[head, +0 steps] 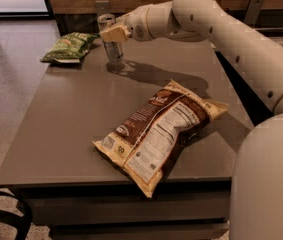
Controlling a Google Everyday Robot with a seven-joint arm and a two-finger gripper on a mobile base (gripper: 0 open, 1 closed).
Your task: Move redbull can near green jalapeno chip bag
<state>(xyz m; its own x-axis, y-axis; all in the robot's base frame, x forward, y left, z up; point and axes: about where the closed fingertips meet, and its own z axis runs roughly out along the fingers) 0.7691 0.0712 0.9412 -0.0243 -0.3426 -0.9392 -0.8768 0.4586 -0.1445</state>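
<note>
Next, the gripper releases the redbull can standing upright, close against the green jalapeno chip bag's inner side (pixel 100 67).
The redbull can (pixel 112 50) is a slim silver can held upright at the far left part of the grey table (pixel 66 129), its base close to or on the surface. My gripper (pixel 112 33) is shut around the can's upper half, with the white arm reaching in from the right. The green jalapeno chip bag (pixel 71 47) lies flat at the table's far left corner, a short way left of the can.
A large brown and cream-yellow bag (pixel 161 131) lies near the table's front middle. My white arm (pixel 231 39) spans the far right side. A wooden wall runs behind the table. Floor lies to the left.
</note>
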